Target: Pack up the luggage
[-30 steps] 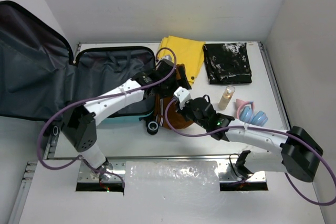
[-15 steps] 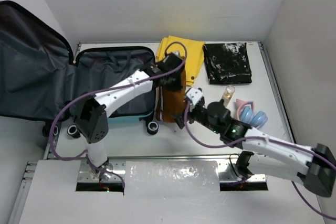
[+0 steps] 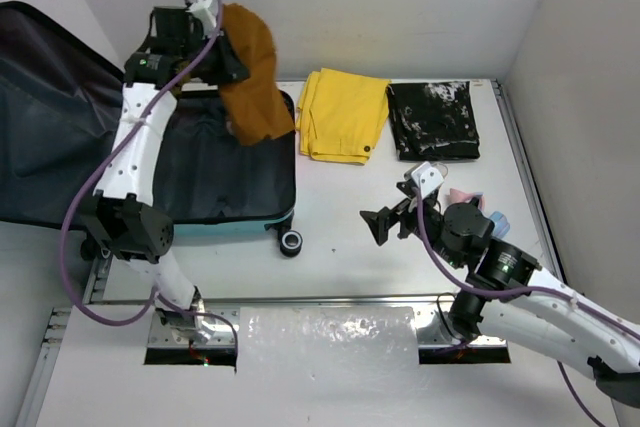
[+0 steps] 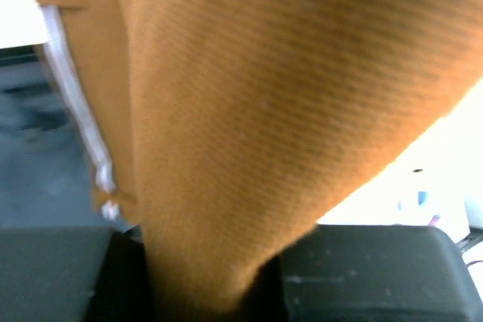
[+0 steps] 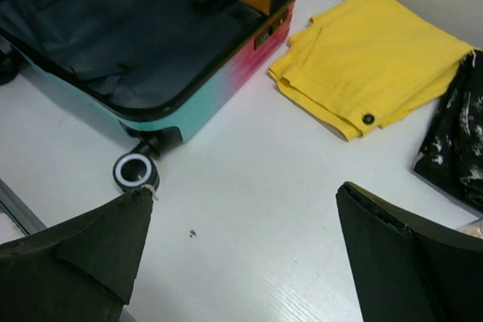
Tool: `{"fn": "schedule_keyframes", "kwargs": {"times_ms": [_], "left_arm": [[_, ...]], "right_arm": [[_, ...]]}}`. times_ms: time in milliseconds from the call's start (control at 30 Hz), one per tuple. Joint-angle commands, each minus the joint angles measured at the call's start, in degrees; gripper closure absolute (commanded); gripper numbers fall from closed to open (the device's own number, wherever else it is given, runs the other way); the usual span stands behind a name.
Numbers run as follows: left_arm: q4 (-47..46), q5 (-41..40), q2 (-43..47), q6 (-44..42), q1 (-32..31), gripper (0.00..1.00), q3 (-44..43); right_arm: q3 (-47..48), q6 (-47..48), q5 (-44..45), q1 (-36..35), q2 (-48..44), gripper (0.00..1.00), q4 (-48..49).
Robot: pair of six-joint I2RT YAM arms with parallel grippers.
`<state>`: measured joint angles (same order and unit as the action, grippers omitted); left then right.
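The robot's left gripper needs to release the brown garment on the dark grey lining in the middle of the open luggage (image 3: pixel 225 155).
The luggage (image 3: pixel 215 162) lies open at the left, dark grey lining up, with its lid (image 3: pixel 50 117) folded back. My left gripper (image 3: pixel 225 42) is raised high above its far right corner, shut on a brown garment (image 3: pixel 255 82) that hangs down over the case. In the left wrist view the brown garment (image 4: pixel 264 111) fills the frame and runs down into the left gripper (image 4: pixel 226 277). My right gripper (image 3: pixel 392 215) hovers open over bare table right of the case. In the right wrist view the right gripper (image 5: pixel 245 209) holds nothing, and the luggage (image 5: pixel 226 73) lies ahead of it on the left.
A folded yellow garment (image 3: pixel 345 112) and a black patterned garment (image 3: pixel 432 119) lie at the back of the table. The case's wheel (image 5: pixel 136 171) sticks out near my right gripper's left finger. Pink and blue items (image 3: pixel 470 202) sit partly behind the right arm.
The left arm has lifted the brown garment off the table, up and left over the case. The right gripper has let go of it, opened and drawn back to the right.
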<state>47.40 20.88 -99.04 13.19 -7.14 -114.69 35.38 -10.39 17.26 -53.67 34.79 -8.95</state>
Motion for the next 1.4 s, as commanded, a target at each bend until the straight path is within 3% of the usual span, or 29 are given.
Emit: {"fn": "schedule_keyframes", "kwargs": {"times_ms": [0,133,267,333,367,467,633,667,767,933,1233,1367], "left_arm": [[1.6,11.8,-1.0,-7.6,3.1,0.97,-0.6],[-0.5,17.9,-2.7,-6.3,10.4,0.98,1.3],[-1.9,20.9,-4.4,-2.5,11.6,1.00,0.1],[-6.1,30.5,-3.6,0.2,11.5,1.00,0.3],[-7.3,30.5,-3.5,1.0,11.6,1.00,0.3],[-11.4,41.0,-3.3,3.6,11.9,1.00,1.7],[-30.5,46.4,4.0,12.8,12.7,1.00,20.5],[-30.6,46.5,5.5,12.7,14.0,1.00,23.3],[-29.2,43.3,7.6,11.4,17.2,1.00,27.5],[-18.5,34.1,4.9,3.3,19.4,1.00,29.2],[-1.2,11.8,-15.2,-7.1,19.4,0.95,13.9],[-1.3,13.4,-15.0,-7.4,18.0,1.00,13.8]], "right_arm": [[2.7,-0.4,2.2,0.0,0.9,0.01,-4.0],[3.5,0.5,2.7,0.1,1.6,0.01,-6.0],[2.9,0.5,2.6,0.1,0.8,0.01,-6.4],[2.2,0.3,3.4,0.0,0.4,0.01,-6.2],[2.0,0.1,3.5,0.0,0.4,0.01,-6.0],[1.5,-0.8,3.0,0.0,0.9,0.01,-5.3],[1.8,-0.5,2.0,0.1,2.7,0.01,-4.7],[1.9,-0.5,1.6,0.0,3.0,0.01,-4.6],[1.8,-0.6,0.7,0.0,3.4,0.01,-4.2],[0.8,-1.0,-1.1,0.0,2.6,0.01,-3.3],[0.7,-0.3,-2.1,0.1,0.9,0.01,-5.3],[0.1,0.5,-0.9,0.0,1.5,0.01,-5.1]]}}
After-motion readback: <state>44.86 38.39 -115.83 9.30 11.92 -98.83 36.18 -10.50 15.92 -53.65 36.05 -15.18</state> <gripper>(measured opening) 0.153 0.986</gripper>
